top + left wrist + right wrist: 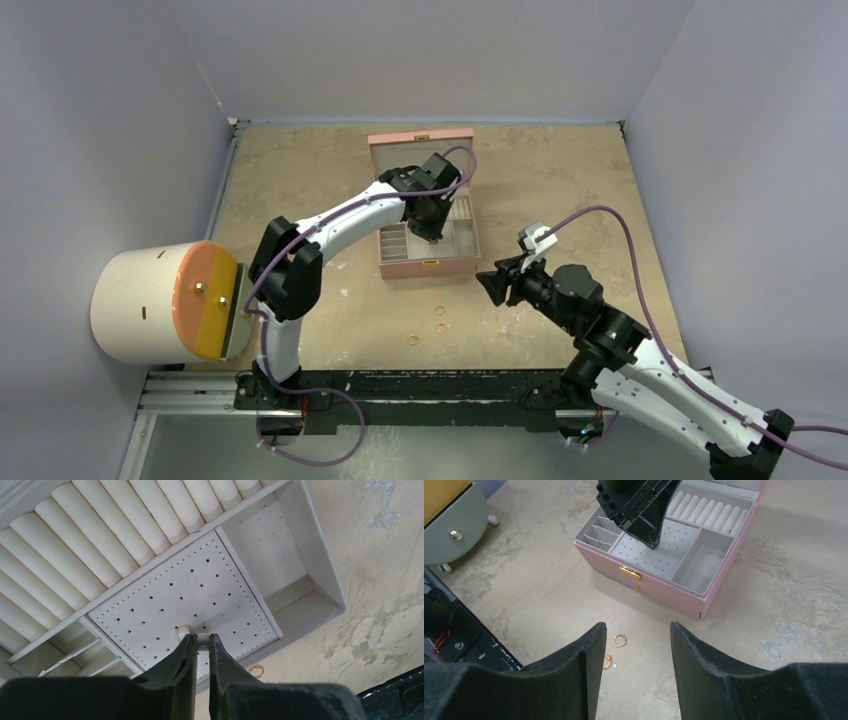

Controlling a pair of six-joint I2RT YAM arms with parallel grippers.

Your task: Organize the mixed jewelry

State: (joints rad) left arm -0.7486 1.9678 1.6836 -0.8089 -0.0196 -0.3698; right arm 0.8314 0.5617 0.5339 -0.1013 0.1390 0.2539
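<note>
Next, my left gripper sets the tiny pale earring down on the white perforated pad (pixel 433 243) (pixel 204 633), next to the small pale piece.
My left gripper (pixel 433 236) hangs over the open pink box (pixel 440 262), fingers pointing down. In the left wrist view its tips (pixel 202 639) are shut on a tiny pale earring (pixel 203 638) that touches the white perforated pad (pixel 190 590); a small pale piece (pixel 182 630) lies beside it. Three thin gold rings (pixel 441 311) (pixel 441 328) (pixel 413 340) lie on the table in front of the box. My right gripper (pixel 492 281) is open and empty, above the table right of the rings; two of the rings (pixel 620 640) (pixel 607 661) show between and beside its fingers (pixel 594 645).
The box has ring rolls (pixel 100 540), small slots at one side and an open compartment (pixel 701 565), with a gold clasp (pixel 629 572) on its front. A round white container with an orange lid (pixel 165 300) lies at the left. The arm rail (pixel 400 385) runs along the near edge.
</note>
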